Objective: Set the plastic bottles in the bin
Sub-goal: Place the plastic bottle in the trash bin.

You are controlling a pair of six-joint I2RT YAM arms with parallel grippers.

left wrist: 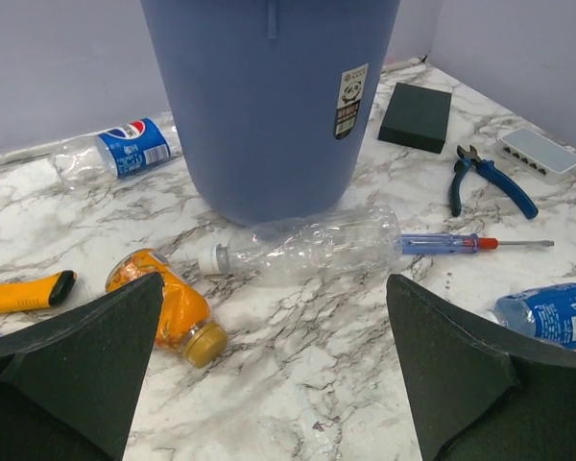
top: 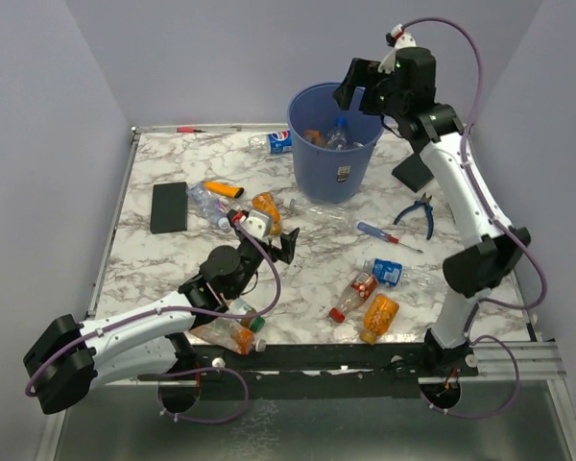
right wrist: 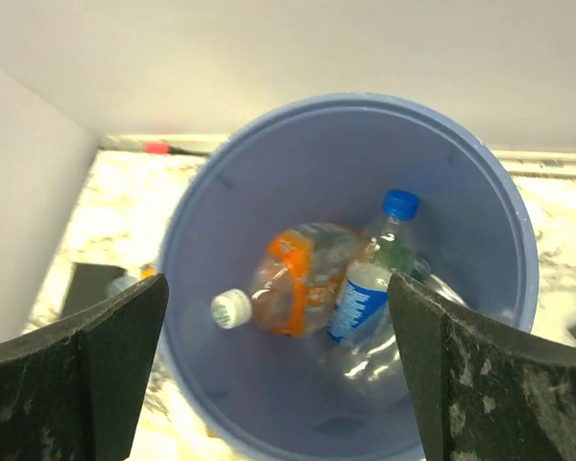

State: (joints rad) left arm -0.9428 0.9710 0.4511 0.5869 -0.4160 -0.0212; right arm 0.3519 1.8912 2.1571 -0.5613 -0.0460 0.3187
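Note:
The robot's left gripper needs to close around the middle of the body (top: 267, 208) (left wrist: 176, 305) of the crushed orange bottle that lies between the yellow tool and the clear bottle.
The blue bin (top: 331, 154) stands at the back of the table. My right gripper (top: 361, 94) hangs open and empty over its mouth. The right wrist view (right wrist: 276, 288) shows the bin's rim (right wrist: 518, 240) with an orange-label bottle (right wrist: 298, 279) and a blue-capped bottle (right wrist: 370, 288) inside. My left gripper (top: 267, 236) is open and empty, low over the table, facing the bin (left wrist: 269, 96). Ahead of it (left wrist: 274, 327) lie a clear bottle (left wrist: 307, 245) and a crushed orange bottle (left wrist: 168, 307). A Pepsi bottle (left wrist: 125, 149) lies left of the bin.
More bottles lie near the front: red-label (top: 353, 295), orange (top: 379, 317), blue-label (top: 389, 272), another by the left arm (top: 228, 334). A screwdriver (top: 389, 236), pliers (top: 420, 213), black slabs (top: 169, 206) (left wrist: 416, 115) and a yellow tool (top: 223, 189) lie around.

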